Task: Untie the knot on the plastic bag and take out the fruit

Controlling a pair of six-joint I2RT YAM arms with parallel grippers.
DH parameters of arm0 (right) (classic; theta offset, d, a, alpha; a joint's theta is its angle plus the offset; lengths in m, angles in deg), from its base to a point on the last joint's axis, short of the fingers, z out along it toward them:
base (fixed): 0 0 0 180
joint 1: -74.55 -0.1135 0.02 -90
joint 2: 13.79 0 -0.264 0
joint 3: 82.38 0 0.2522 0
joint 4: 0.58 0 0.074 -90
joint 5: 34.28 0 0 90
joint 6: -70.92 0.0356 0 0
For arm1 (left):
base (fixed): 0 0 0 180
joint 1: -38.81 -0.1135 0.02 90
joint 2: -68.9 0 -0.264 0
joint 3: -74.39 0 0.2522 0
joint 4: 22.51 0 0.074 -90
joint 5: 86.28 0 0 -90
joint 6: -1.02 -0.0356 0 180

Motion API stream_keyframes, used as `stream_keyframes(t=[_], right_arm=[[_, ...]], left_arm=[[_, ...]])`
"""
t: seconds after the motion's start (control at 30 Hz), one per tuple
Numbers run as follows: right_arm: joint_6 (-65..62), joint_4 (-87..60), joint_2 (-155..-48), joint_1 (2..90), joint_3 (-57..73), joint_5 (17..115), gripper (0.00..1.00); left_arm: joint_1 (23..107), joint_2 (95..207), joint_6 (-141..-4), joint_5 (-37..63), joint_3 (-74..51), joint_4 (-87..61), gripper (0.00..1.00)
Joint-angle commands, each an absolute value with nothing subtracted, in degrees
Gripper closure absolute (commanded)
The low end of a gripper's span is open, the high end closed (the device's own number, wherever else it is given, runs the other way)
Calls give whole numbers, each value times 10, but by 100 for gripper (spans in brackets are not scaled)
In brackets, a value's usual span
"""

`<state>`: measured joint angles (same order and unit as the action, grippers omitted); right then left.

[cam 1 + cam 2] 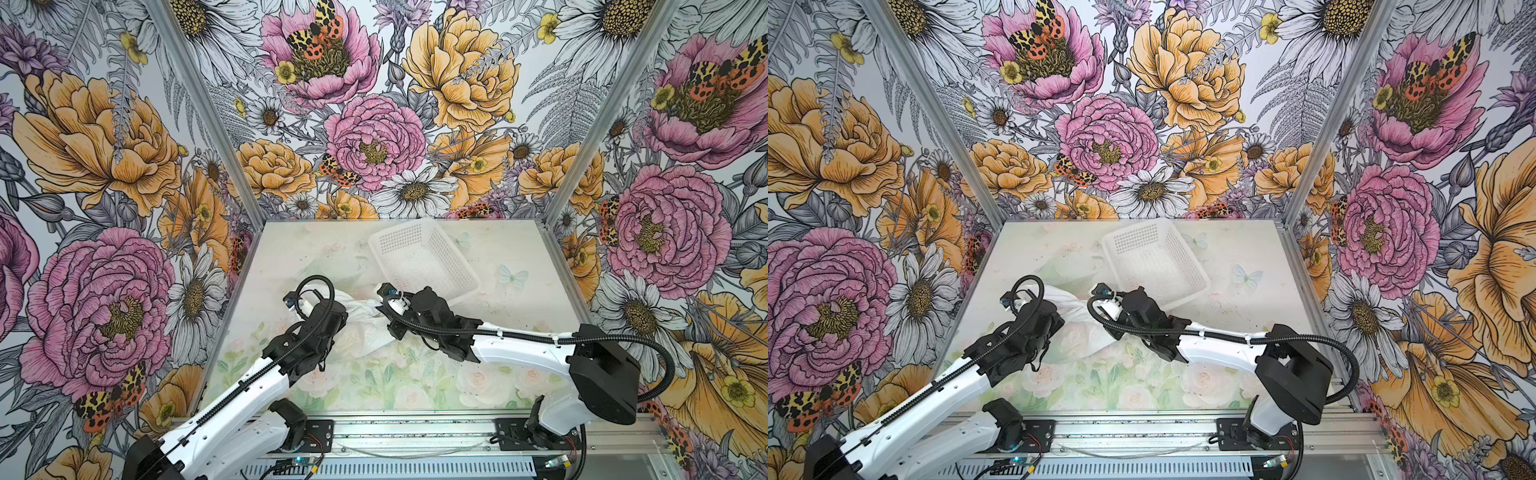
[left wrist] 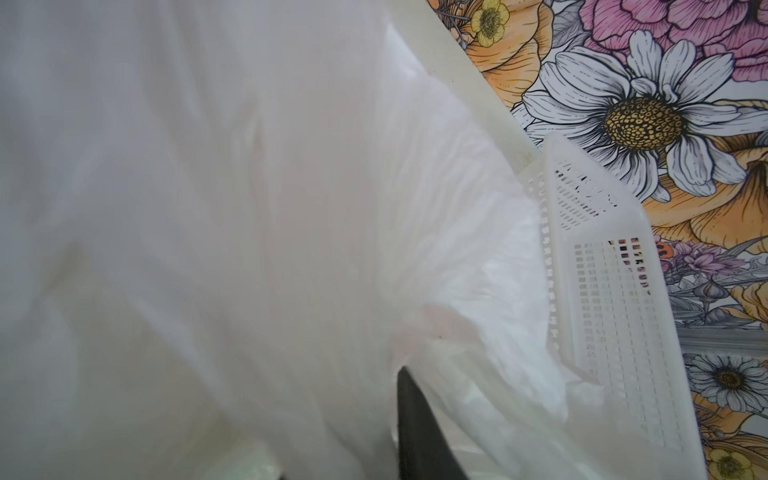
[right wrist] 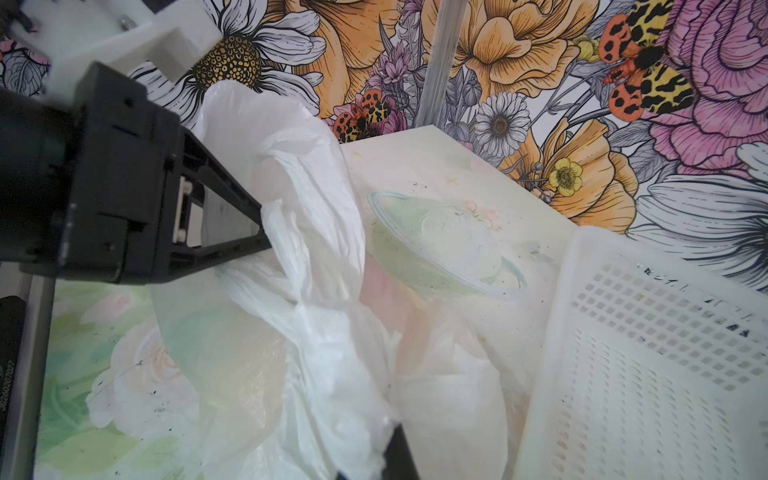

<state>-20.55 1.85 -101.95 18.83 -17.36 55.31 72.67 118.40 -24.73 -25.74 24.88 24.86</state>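
The twisted piece of plastic bunches the plastic bag shut. I will pull the bag's sides apart and take the bag's basket-side edge (image 3: 486, 368) with my right gripper before reaching for fruit.
The translucent white plastic bag (image 1: 365, 328) lies crumpled on the table between my two grippers, against the near edge of the basket. In the right wrist view my left gripper (image 3: 264, 235) is shut on an upper fold of the bag (image 3: 316, 216). My right gripper (image 3: 386, 432) is shut on the lower end of the same twisted band of plastic. A bunched twist (image 3: 309, 316) sits on that band between them; I cannot tell whether it is the knot. The fruit shows only as faint pink and yellow tints (image 3: 245, 374) through the plastic. Bag plastic (image 2: 249, 208) fills the left wrist view.
A white lattice basket (image 1: 419, 257) stands tilted at the back centre of the table, right behind the bag. A flat cup design is printed on the table beyond the bag. Flowered walls close in three sides.
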Motion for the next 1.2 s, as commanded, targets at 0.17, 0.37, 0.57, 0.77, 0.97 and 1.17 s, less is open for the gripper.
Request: stream_keyframes(t=[0.17, 0.37, 0.57, 0.77, 0.97, 1.17], right_arm=[[-178, 67, -990, 223, -200, 557, 100], [-133, 125, -968, 271, -246, 559, 99], [-87, 165, -954, 330, -280, 593, 99], [-79, 183, -952, 339, -292, 593, 91], [-83, 191, -930, 339, -307, 606, 61], [-103, 136, -896, 333, -299, 612, 38]], left_arm=[[663, 1149, -292, -202, 264, 208, 100], [589, 1116, -324, -137, 264, 210, 100], [513, 1114, -357, -64, 253, 219, 100], [463, 1106, -377, -11, 243, 219, 100], [441, 1117, -409, 45, 217, 218, 100], [441, 1146, -447, 96, 174, 222, 100]])
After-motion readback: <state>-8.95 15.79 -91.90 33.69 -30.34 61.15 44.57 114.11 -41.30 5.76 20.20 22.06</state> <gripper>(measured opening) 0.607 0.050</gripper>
